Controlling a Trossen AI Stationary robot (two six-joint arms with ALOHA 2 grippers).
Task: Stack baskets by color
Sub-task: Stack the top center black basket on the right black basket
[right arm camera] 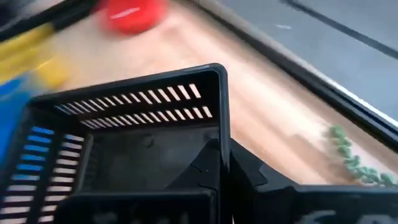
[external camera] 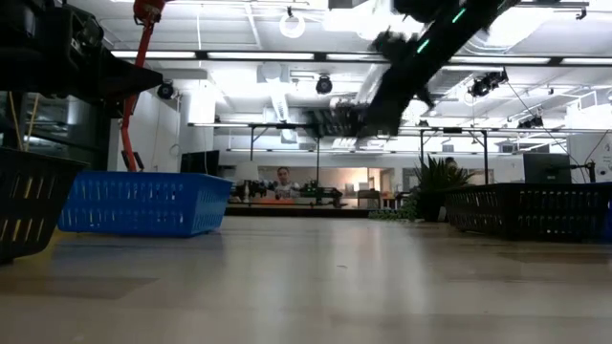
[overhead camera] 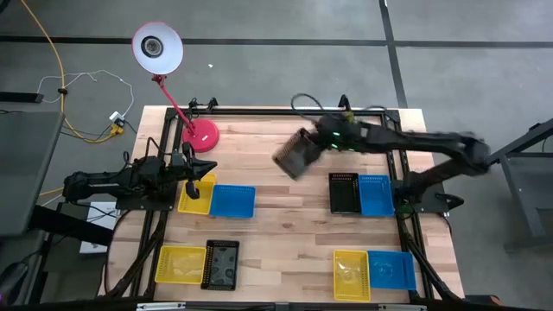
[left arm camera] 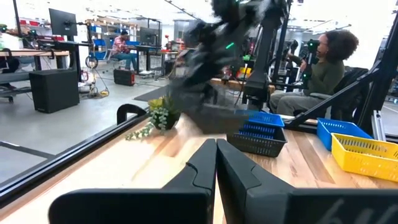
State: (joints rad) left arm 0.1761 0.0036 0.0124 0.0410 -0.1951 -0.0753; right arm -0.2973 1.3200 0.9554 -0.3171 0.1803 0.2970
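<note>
Next, my right gripper releases its black basket, nested in the black basket (overhead camera: 343, 195) against a blue basket.
My right gripper (overhead camera: 313, 143) is shut on a black basket (overhead camera: 296, 155) held in the air over the table's far middle, also seen blurred in the low view (external camera: 335, 119) and the left wrist view (left arm camera: 199, 99). Other baskets rest flat on the table. A yellow one (overhead camera: 195, 197) and a blue one (overhead camera: 233, 200) lie at the left. A black one (overhead camera: 344, 192) and a blue one (overhead camera: 376, 194) lie at the right. My left gripper (overhead camera: 206, 170) waits shut at the left, above the yellow basket. My right gripper pinches one wall of the black basket at its rim (right arm camera: 222, 134), near a corner, with one finger (right arm camera: 199, 168) inside the basket and the other outside. The fingers slant down from the table's right. The basket hangs tilted, lifted clear of the table.
Near the front edge lie a yellow basket (overhead camera: 180, 263) beside a black one (overhead camera: 221, 263), and a yellow one (overhead camera: 351, 274) beside a blue one (overhead camera: 391, 269). A red lamp stands with its base (overhead camera: 200, 134) at the far left. A person (left arm camera: 326, 62) sits beyond the table.
</note>
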